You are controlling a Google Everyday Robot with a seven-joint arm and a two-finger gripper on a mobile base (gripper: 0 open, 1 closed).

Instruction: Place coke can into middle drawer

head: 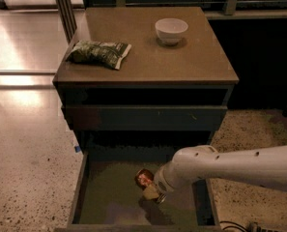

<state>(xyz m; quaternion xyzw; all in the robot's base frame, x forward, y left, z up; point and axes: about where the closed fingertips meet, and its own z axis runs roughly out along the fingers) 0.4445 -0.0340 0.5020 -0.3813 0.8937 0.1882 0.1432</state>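
Next, I let go of the coke can on the olive-brown bottom of the open drawer [144, 174], near the middle toward the back of the drawer.
The coke can [144, 178] is small and red with a shiny end, and sits low inside the open middle drawer [109, 202], over its olive-brown floor near the centre. My gripper [152, 191] is at the end of the white arm that reaches in from the right, right against the can's lower right side. The arm's bulky wrist covers much of the gripper. The can looks held at the gripper's tip, a little above the floor or touching it; I cannot tell which.
A green snack bag [98, 53] lies on the cabinet top at the left. A white bowl [171, 30] stands on it at the back right. A closed dark drawer front [143, 117] is above the open drawer. Speckled floor lies on both sides.
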